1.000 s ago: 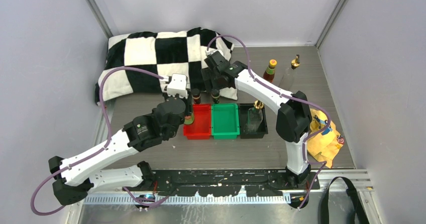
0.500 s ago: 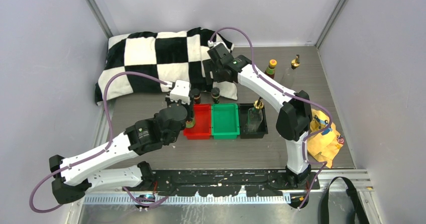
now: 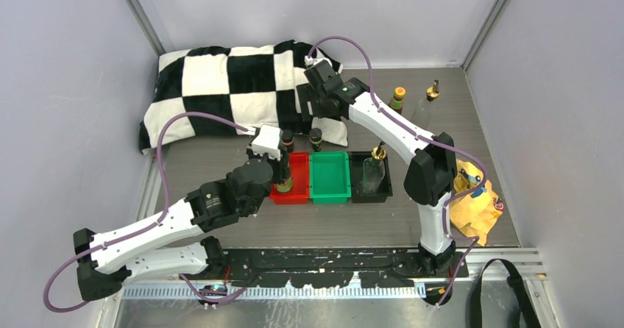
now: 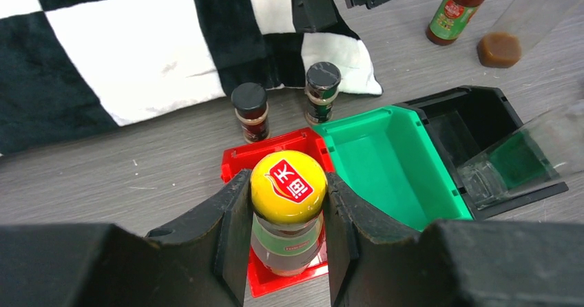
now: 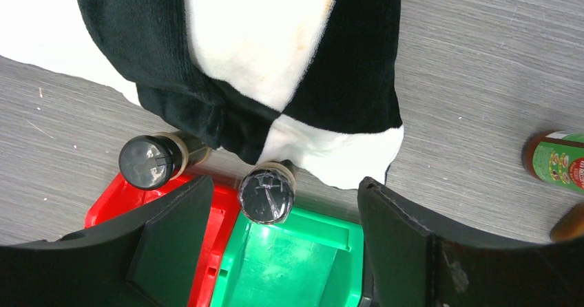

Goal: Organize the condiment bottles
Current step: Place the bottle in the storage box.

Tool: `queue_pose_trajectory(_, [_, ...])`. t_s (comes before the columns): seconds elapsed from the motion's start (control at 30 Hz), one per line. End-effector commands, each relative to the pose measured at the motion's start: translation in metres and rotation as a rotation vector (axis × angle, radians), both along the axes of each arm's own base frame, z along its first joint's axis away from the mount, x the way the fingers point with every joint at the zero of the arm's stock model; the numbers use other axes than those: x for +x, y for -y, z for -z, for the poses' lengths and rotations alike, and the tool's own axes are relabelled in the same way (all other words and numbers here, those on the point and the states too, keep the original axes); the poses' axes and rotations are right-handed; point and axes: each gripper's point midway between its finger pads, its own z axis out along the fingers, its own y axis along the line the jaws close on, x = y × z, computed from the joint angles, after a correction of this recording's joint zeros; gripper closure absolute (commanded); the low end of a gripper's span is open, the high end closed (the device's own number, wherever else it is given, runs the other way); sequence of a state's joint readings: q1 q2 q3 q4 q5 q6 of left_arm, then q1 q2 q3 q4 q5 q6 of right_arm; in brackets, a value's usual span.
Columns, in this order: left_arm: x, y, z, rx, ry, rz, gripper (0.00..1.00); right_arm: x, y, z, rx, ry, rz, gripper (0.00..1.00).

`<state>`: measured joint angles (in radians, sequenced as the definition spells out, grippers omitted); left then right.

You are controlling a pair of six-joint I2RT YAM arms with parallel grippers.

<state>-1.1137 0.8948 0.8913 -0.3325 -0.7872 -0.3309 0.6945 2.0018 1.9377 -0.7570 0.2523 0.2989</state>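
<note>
The robot's left gripper needs to release the yellow-capped bottle, now held upright above the red tray, in the red tray's front half point(image 3: 299, 188) point(image 4: 301, 252), near the green tray.
My left gripper point(image 4: 288, 214) is shut on a reddish-brown bottle with a yellow cap point(image 4: 288, 185) and a green label. It holds the bottle upright, its base above the red tray point(image 4: 237, 157); in the top view this bottle point(image 3: 283, 184) is at that tray's left side. Two short dark black-capped bottles point(image 5: 146, 161) point(image 5: 266, 193) stand just behind the red tray and the green tray point(image 5: 303, 259). My right gripper point(image 5: 284, 207) hovers open above them, gripping nothing. A clear glass bottle point(image 3: 375, 170) with a gold top stands in the black tray point(image 3: 360, 192). Another yellow-capped bottle point(image 3: 397, 98) and another clear bottle point(image 3: 429, 98) stand far right.
A black-and-white checkered cushion point(image 3: 221, 85) fills the back left, its corner reaching the dark bottles. A yellow bag point(image 3: 471, 199) lies by the right arm's base. Grey walls enclose the table on three sides.
My left gripper has carried the yellow-capped bottle slightly rightward and down, over the red tray's left side. The right gripper drew back slightly, then held still.
</note>
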Motion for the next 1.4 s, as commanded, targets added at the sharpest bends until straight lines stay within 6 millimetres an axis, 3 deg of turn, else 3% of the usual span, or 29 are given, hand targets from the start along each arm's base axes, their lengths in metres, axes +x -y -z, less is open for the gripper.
queue_pose_trajectory(0.0, [0.002,0.007,-0.050,-0.206,0.114,0.007,1.00,0.007,0.000,-0.026,0.037,0.053,0.016,0.18])
queue_pose_trajectory(0.73, [0.001,0.015,-0.029,-0.228,0.185,0.065,1.00,0.004,0.010,-0.061,0.057,0.121,0.028,0.18])
queue_pose_trajectory(1.37, [0.005,0.018,0.004,-0.208,0.159,0.049,1.00,0.001,0.013,-0.059,0.048,0.114,0.028,0.18])
